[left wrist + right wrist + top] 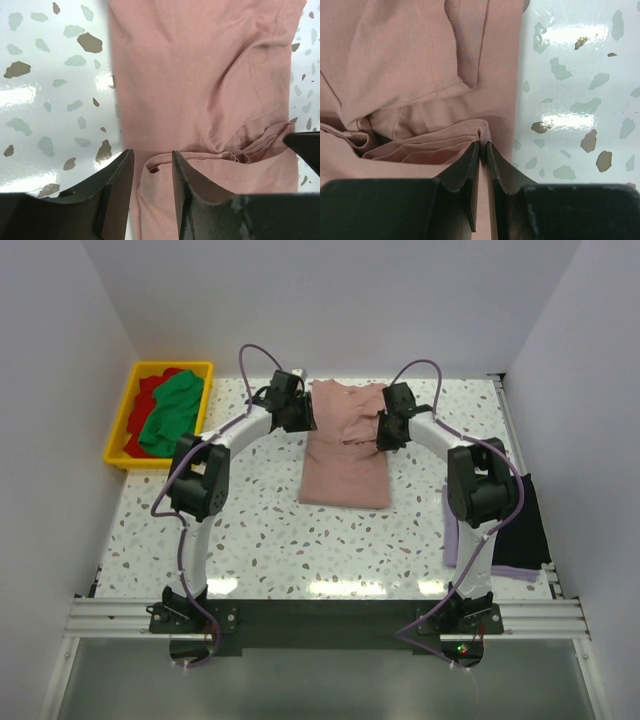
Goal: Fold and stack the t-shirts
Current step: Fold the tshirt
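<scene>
The folded edge of the pink shirt is crumpled and slack, so my left gripper needs to take the pink shirt's curled corner [151, 167] and pull the folded edge straight against my right gripper.
The dusty-pink t-shirt [345, 465] lies folded lengthwise at the table's middle back, its far part rumpled. My left gripper [300, 412] is at the shirt's far left edge. In the left wrist view its jaws stand apart [152, 156] with a fold of the pink shirt [200, 75] between them, not pinched. My right gripper [388, 428] is at the far right edge. In the right wrist view it is shut [483, 144] on a thin fold of the pink shirt [395, 50]. No chest print shows.
A yellow bin [118, 420] at the far left holds a green t-shirt [170, 410] and a red one [150, 390]. A black t-shirt [525, 525] lies on a lavender one [452, 535] at the right edge, beside the right arm.
</scene>
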Controlling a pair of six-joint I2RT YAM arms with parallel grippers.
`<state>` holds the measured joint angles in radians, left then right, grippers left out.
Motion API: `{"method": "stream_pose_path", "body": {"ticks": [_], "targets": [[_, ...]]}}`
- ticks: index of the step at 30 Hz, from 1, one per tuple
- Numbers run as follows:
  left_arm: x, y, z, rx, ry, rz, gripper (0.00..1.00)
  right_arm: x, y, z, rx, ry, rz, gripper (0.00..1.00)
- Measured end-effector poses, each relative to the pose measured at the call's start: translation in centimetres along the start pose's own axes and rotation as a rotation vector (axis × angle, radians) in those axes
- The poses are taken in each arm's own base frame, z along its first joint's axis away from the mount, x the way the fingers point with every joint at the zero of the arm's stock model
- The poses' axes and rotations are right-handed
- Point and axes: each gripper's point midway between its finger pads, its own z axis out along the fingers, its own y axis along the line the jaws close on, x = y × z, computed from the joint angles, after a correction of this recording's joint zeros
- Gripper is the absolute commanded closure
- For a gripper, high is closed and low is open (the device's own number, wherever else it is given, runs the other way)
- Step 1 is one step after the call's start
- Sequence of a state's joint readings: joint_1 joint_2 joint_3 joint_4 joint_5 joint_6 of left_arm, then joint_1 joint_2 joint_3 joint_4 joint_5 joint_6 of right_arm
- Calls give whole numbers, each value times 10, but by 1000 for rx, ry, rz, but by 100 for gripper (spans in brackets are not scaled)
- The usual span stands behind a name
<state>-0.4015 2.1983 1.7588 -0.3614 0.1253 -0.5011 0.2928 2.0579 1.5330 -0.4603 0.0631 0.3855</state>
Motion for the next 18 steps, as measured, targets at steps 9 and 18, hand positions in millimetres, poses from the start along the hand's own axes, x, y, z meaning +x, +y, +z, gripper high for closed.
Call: {"method": "stream_pose_path", "body": {"ticks": [9, 18], "targets": [[1, 9, -1, -33, 2, 51, 57, -4, -1, -2, 12, -7, 14, 86], [5, 5, 0, -5, 20, 67, 64, -8, -2, -4, 26, -14, 23, 87]]}}
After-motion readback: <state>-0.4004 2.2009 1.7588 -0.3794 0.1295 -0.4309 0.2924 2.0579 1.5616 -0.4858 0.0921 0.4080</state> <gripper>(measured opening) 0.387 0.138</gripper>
